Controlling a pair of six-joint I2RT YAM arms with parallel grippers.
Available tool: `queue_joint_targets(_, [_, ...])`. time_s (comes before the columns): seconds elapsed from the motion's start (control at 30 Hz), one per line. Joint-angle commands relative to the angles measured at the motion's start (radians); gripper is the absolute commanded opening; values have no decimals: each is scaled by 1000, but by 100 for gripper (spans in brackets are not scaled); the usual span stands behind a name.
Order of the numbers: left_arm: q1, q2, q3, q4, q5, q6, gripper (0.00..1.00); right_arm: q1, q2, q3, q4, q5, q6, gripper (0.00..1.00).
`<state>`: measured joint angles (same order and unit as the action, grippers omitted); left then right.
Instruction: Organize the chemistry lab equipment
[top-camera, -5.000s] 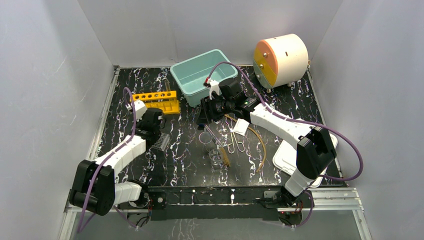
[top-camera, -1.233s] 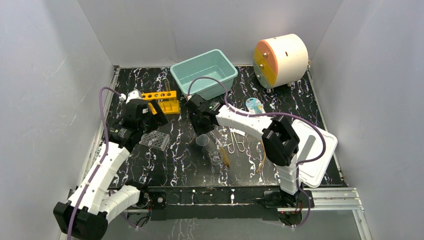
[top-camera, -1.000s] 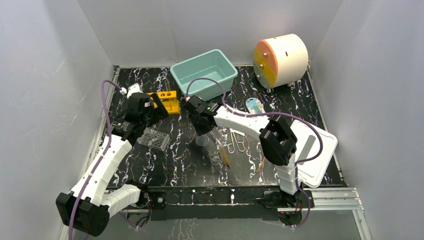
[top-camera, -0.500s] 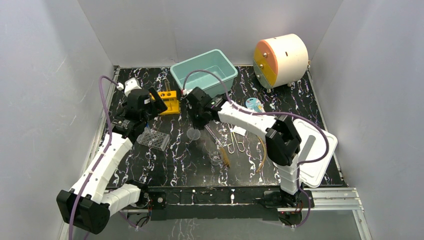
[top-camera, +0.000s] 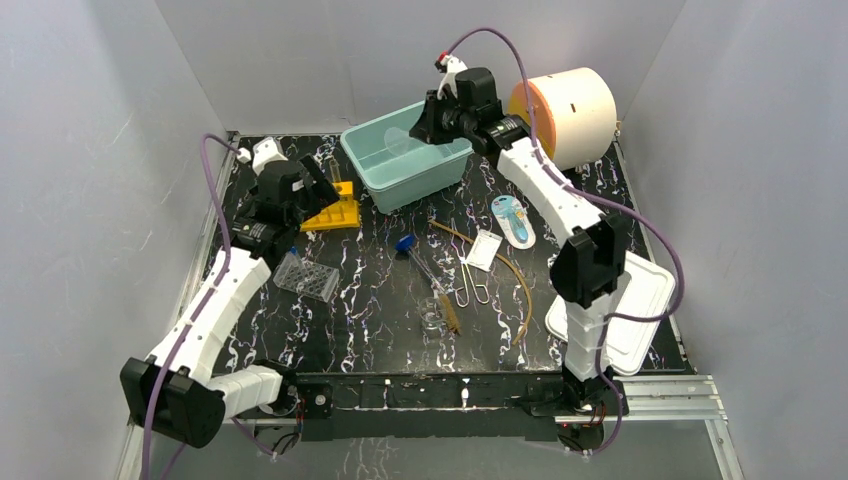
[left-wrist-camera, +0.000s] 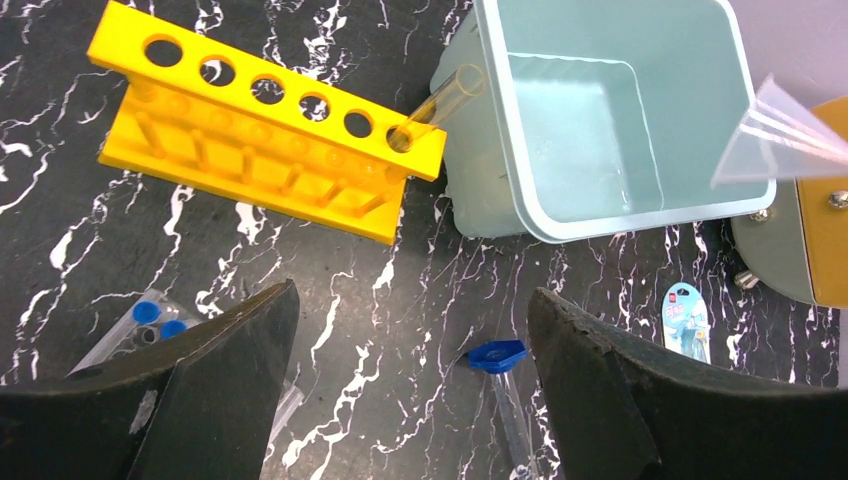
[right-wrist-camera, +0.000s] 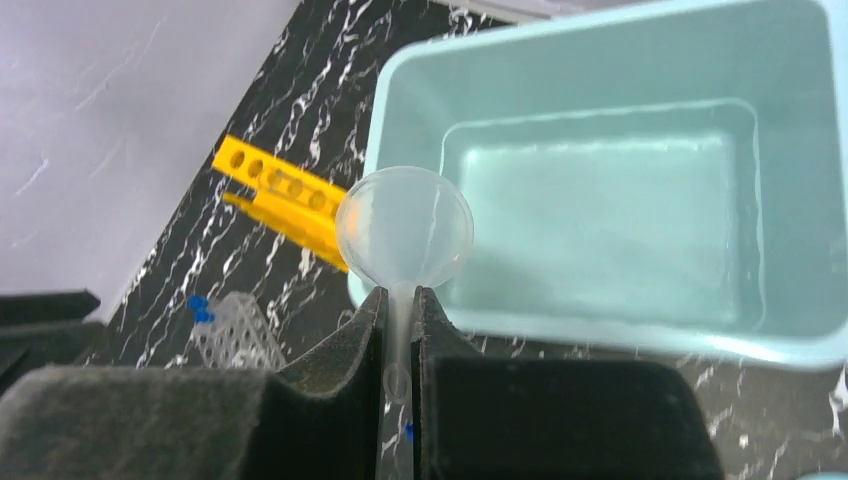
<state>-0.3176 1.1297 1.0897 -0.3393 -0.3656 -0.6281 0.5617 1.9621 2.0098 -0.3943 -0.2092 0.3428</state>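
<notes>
I should drop the clear plastic funnel, now held in the air over the teal bin, from my right gripper in the teal bin's front corner (top-camera: 402, 190) (right-wrist-camera: 505, 250) near the yellow tube rack.
My right gripper (right-wrist-camera: 400, 310) is shut on the stem of a clear plastic funnel (right-wrist-camera: 404, 228), held in the air over the teal bin (top-camera: 356, 150). The same funnel (left-wrist-camera: 775, 130) shows at the edge of the left wrist view. My left gripper (left-wrist-camera: 410, 310) hangs open above the table with nothing between its fingers, near the yellow tube rack (left-wrist-camera: 265, 150), where one clear tube (left-wrist-camera: 440, 105) leans in an end hole. A measuring cylinder with a blue foot (left-wrist-camera: 497, 355) lies on the table to the right of the left gripper.
A clear rack with blue-capped tubes (top-camera: 305, 277) lies left of centre. Amber tubing (top-camera: 520, 280), metal tongs with loop handles (top-camera: 472, 285), a white card (top-camera: 483, 250), a small glass dish (top-camera: 432, 318) and a blue packet (top-camera: 513, 218) lie mid-table. A white-and-orange drum (top-camera: 565, 115) and white lid (top-camera: 620, 310) stand right.
The right gripper closed on the funnel at mid-table, then lifted it up and back over the teal bin. The left gripper opened and edged slightly toward the rack.
</notes>
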Motion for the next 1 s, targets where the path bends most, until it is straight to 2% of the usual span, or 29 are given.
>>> queue_joint_targets(0.0, [1,51,65,21,34,7,84,-12,156,155,39,-29,5,3])
queue_joint_targets(0.17, [1,104,93,11,61,-4,84,-18,316,331,-65,33,-23,3])
queue_joint_targets(0.3, [1,128,99,11,81,-2,84,-17,351,369,-136,107,-45,3])
queue_joint_targets(0.47, [1,143,92,10,95,-7,84,-17,310,319,-208,179,-48,3])
queue_joint_targets(0.73, [1,158,82,21,114,-12,84,-17,238,235,-356,269,86,3])
queue_joint_targets(0.87, [0,158,79,23,120,-12,84,-10,167,123,-347,316,130,3])
queue_joint_targets(0.97, [0,154,75,25,123,-12,84,-7,143,98,-347,321,142,3])
